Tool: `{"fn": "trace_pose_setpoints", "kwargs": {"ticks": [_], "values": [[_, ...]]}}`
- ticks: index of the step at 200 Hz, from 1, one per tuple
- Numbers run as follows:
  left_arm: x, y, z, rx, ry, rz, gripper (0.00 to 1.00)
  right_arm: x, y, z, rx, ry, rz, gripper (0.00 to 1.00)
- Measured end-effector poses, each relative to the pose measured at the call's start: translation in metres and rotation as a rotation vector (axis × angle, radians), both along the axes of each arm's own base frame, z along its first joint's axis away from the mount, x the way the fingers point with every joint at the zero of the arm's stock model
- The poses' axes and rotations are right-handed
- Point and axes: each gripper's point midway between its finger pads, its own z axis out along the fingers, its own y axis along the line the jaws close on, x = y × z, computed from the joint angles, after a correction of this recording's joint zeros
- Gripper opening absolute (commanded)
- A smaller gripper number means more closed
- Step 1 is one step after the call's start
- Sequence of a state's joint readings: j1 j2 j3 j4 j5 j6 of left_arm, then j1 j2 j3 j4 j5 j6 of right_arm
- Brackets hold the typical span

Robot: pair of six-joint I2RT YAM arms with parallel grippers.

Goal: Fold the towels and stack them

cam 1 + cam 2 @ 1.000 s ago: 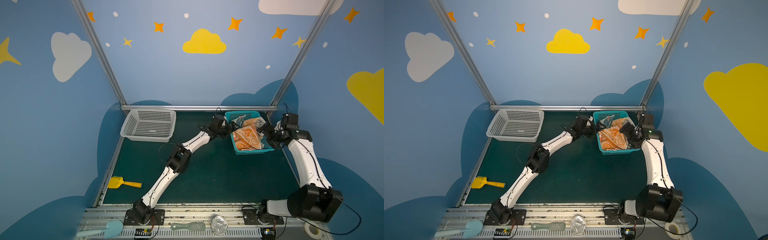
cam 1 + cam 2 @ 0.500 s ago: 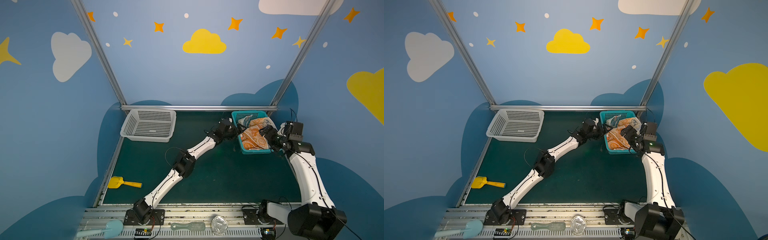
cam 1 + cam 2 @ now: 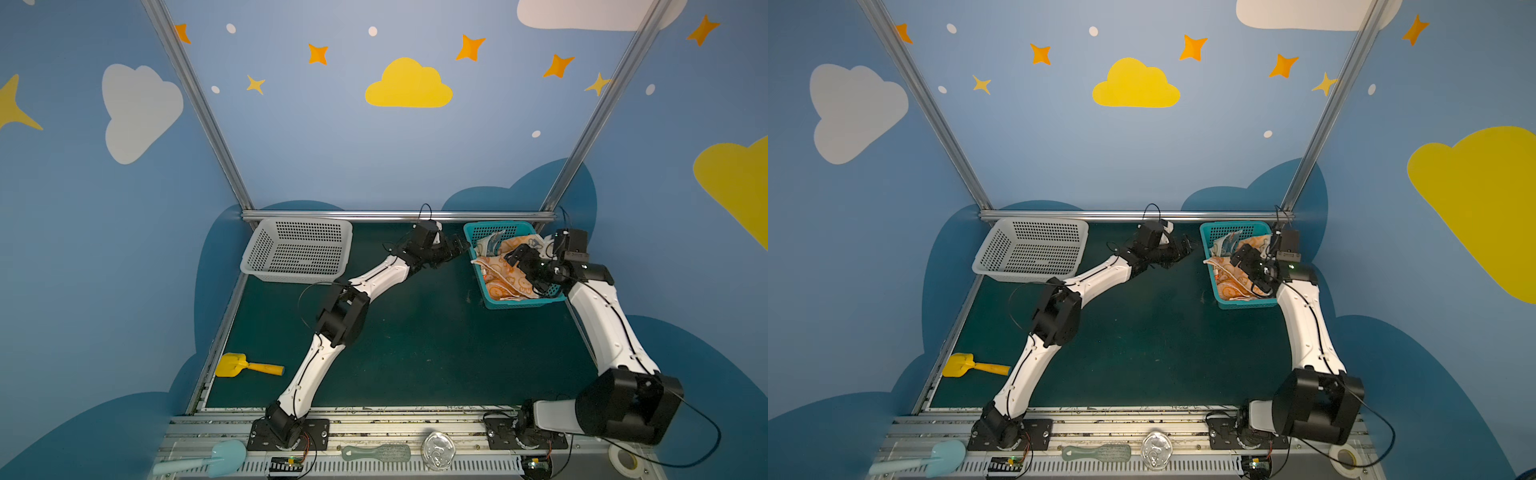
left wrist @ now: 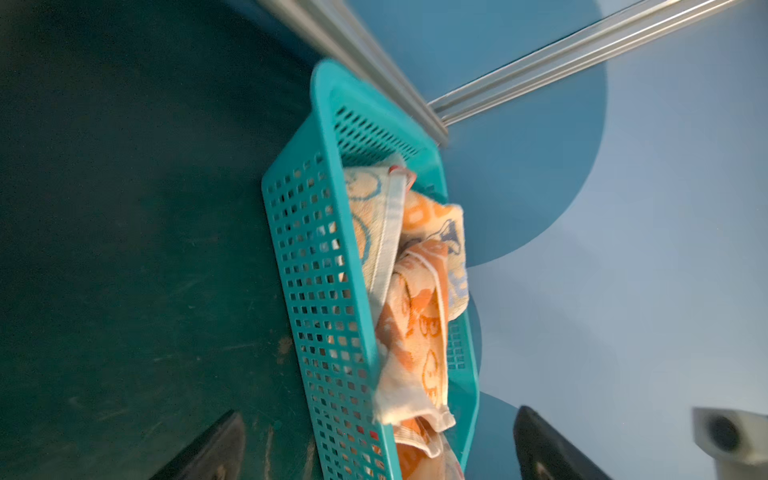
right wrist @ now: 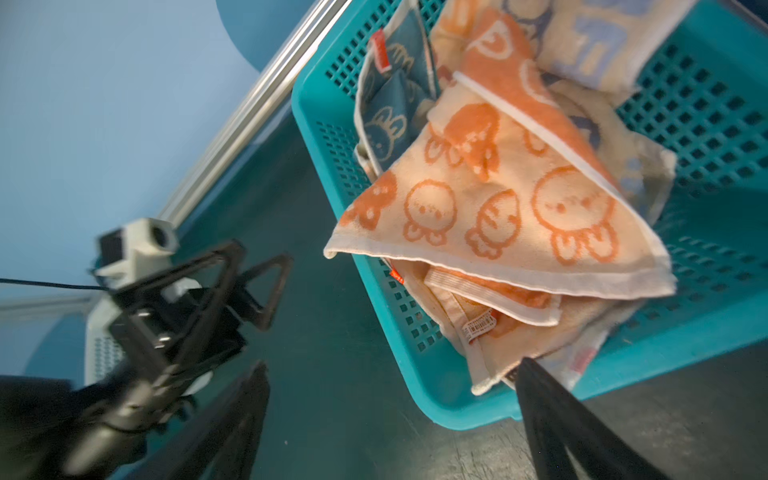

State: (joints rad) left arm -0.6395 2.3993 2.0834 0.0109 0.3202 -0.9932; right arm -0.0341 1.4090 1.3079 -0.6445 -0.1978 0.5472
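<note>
I will close my right gripper on the middle of the near white edge (image 3: 499, 276) (image 5: 460, 265) of the orange-cream bunny towel, because that towel is lying on top.
The towels lie crumpled in a teal basket (image 3: 523, 302) (image 3: 1246, 304) at the back right of the green mat. The orange-cream bunny towel (image 3: 498, 276) (image 3: 1231, 278) (image 5: 498, 208) (image 4: 415, 332) is on top, with one corner over the basket's left rim. A blue bunny towel (image 5: 395, 116) and an orange-blue lettered towel (image 5: 590, 45) lie behind it. My left gripper (image 3: 461, 245) (image 3: 1185, 249) (image 4: 380, 453) stands open just left of the basket's wall (image 4: 307, 249). My right gripper (image 3: 525, 270) (image 3: 1250, 268) (image 5: 395, 415) hovers open over the basket's near corner, holding nothing.
An empty white perforated basket (image 3: 297, 249) stands at the back left. A yellow toy scoop (image 3: 245, 366) lies by the mat's left edge. A metal rail (image 3: 399, 215) runs along the back. On the front rail lie a pale blue scoop (image 3: 216, 457), a green brush (image 3: 376, 452) and a tape roll (image 3: 623, 459).
The teal basket has slid and turned a little to the right, toward the back corner. Both arms have shifted beside it, and their jaws have stayed open.
</note>
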Motion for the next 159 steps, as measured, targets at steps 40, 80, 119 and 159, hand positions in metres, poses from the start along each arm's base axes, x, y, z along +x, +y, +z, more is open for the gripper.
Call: {"fn": "trace_pose_setpoints", "kwargs": {"ticks": [40, 80, 119, 159], "values": [[-0.02, 0.047, 0.047, 0.04, -0.086, 0.015, 1.0, 0.02, 0.034, -0.003, -0.082, 0.02, 0.123, 0.92], [-0.078, 0.079, 0.058, 0.093, -0.111, -0.006, 1.0, 0.036, 0.03, -0.037, -0.117, 0.167, 0.113, 0.92], [-0.12, 0.105, 0.045, 0.144, -0.097, -0.011, 1.0, 0.031, 0.022, -0.088, -0.169, 0.388, 0.109, 0.9], [-0.141, 0.121, 0.036, 0.2, -0.091, -0.009, 1.0, 0.016, 0.021, -0.113, -0.191, 0.48, 0.114, 0.82]]}}
